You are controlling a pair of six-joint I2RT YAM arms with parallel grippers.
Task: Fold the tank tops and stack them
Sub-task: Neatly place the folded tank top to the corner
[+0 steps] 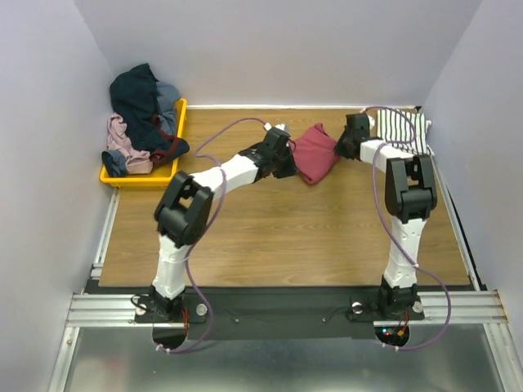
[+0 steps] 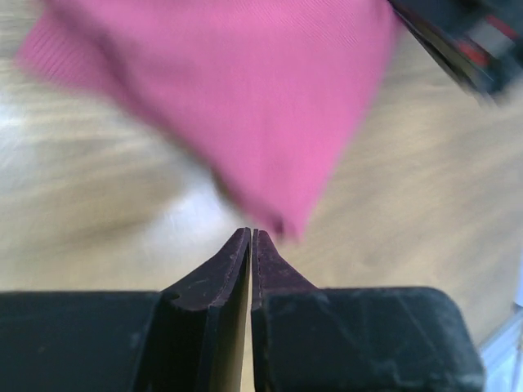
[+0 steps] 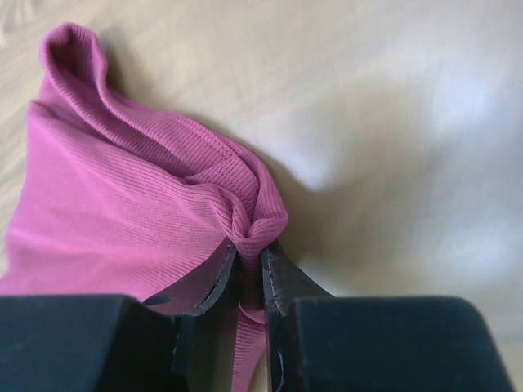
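Note:
Next, my right gripper lets the dark red tank top go on top of the striped white tank top (image 1: pixel 402 140).
The dark red tank top (image 1: pixel 315 153) is folded up and moving with my right gripper over the wooden table (image 1: pixel 278 237), between both grippers. In the right wrist view its ribbed cloth (image 3: pixel 122 196) is gathered into a fold, and my right gripper (image 3: pixel 249 249) is shut on that fold. My right gripper (image 1: pixel 341 149) sits at the top's right edge. My left gripper (image 1: pixel 288 163) is at the top's left edge. In the left wrist view the left gripper (image 2: pixel 252 231) is shut, with a corner of the red cloth (image 2: pixel 245 90) meeting its tips. The striped white tank top (image 1: pixel 402 129) lies at the back right, behind the right arm.
A yellow tray (image 1: pixel 176 122) at the back left holds a pile of dark, blue and pink clothes (image 1: pixel 143 110). Walls close the table on the left, back and right. The right arm's elbow (image 1: pixel 409 188) stands beside the right wall.

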